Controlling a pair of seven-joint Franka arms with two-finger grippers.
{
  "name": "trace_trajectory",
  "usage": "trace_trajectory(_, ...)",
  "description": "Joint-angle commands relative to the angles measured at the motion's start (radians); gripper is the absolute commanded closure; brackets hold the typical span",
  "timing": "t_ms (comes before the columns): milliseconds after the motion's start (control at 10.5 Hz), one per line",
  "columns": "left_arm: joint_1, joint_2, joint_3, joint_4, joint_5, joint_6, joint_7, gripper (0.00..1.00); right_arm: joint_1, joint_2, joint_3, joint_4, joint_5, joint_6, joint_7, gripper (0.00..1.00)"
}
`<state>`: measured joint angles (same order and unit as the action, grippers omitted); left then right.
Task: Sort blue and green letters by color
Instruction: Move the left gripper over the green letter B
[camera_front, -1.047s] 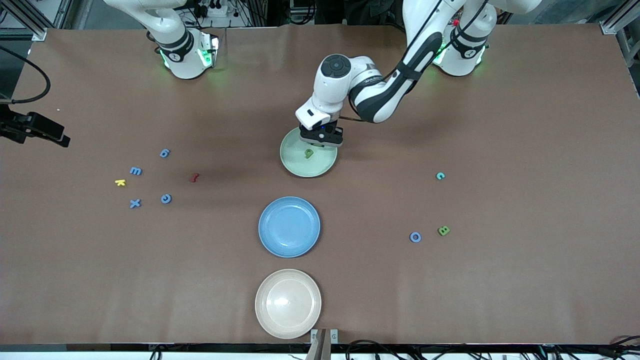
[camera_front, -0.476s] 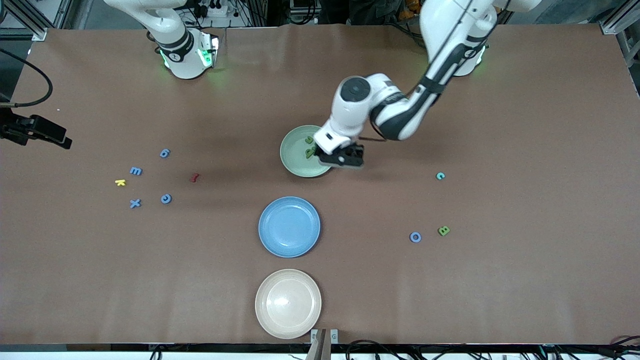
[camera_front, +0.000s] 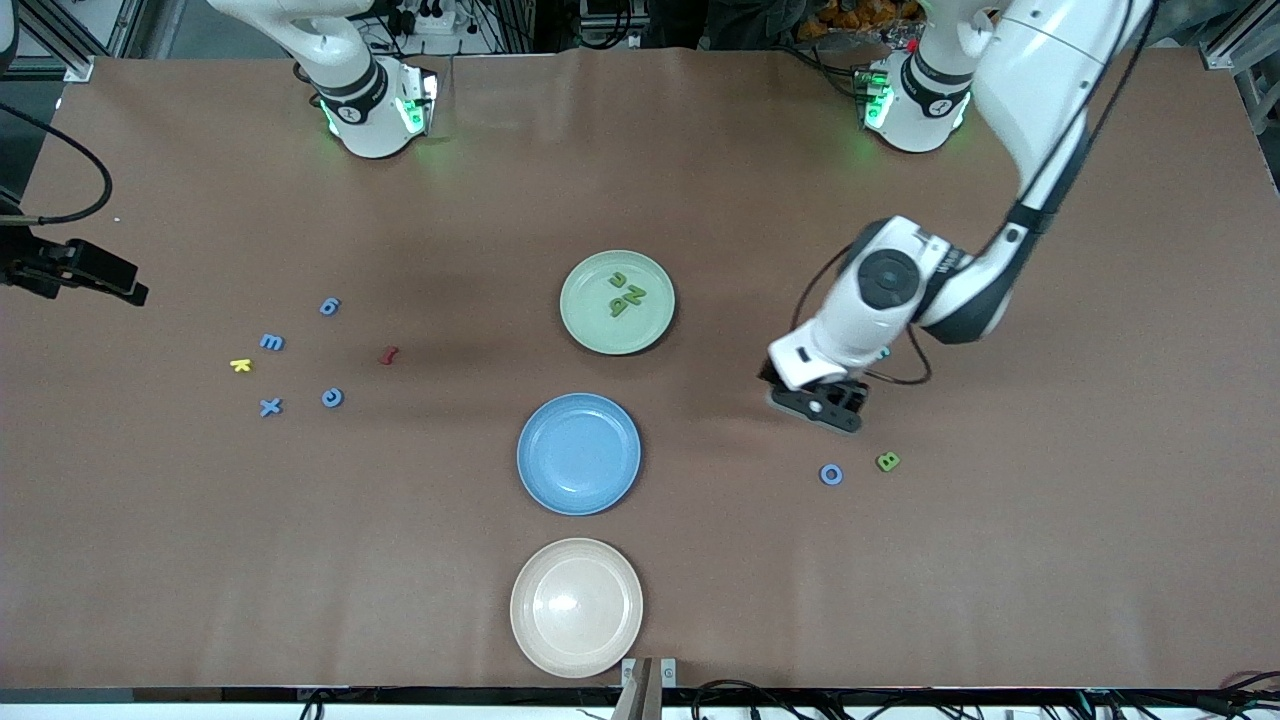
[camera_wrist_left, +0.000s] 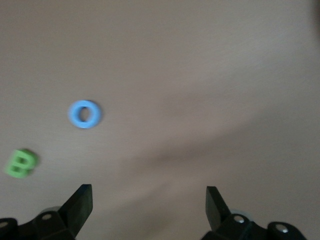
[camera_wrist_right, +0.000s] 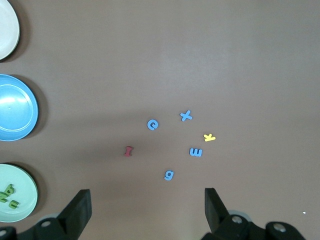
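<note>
The green B near the blue O is next for my left gripper, which should go there and grab it by the letter's sides (camera_front: 888, 461) (camera_wrist_left: 21, 163).
Three green letters (camera_front: 627, 296) lie on the green plate (camera_front: 590, 325). The blue plate (camera_front: 578, 453) holds nothing. My left gripper (camera_front: 818, 405) hangs open and empty over bare table, close to a blue O (camera_front: 831, 474) and a green B (camera_front: 887, 461). The left wrist view shows the O (camera_wrist_left: 84, 114) and the B (camera_wrist_left: 21, 163) ahead of the open left gripper (camera_wrist_left: 148, 190). Several blue letters (camera_front: 330, 306) lie scattered toward the right arm's end. My right gripper (camera_wrist_right: 147, 195) waits open high above those blue letters (camera_wrist_right: 169, 174).
A cream plate (camera_front: 576, 606) sits nearest the front camera, in line with the other two plates. A yellow letter (camera_front: 240, 365) and a dark red letter (camera_front: 389, 354) lie among the blue ones. A black device (camera_front: 75, 265) juts over the table edge at the right arm's end.
My left gripper opened over the green plate, left a green letter there, then swung toward the left arm's end to hang by the blue O and green B. The right arm moved slightly in over the table.
</note>
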<state>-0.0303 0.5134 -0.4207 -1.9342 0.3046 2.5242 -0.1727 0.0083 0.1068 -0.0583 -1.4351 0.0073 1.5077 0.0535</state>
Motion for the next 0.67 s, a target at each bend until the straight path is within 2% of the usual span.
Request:
trace_trajectory(0, 0.067, 0.026, 0.025, 0.006, -0.007, -0.007, 0.308, 0.0, 0.001, -0.003, 0.005, -0.002, -0.018, 0.005, 0.002, 0.0)
trace_trajectory(190, 0.095, 0.045, 0.069, 0.033, -0.019, -0.005, 0.483, 0.0, 0.009, -0.004, 0.005, -0.01, -0.018, 0.003, 0.002, 0.0)
trace_trajectory(571, 0.118, 0.086, 0.097, 0.075, -0.024, -0.005, 0.605, 0.0, 0.016, -0.003, 0.005, -0.011, -0.021, 0.014, 0.003, 0.0)
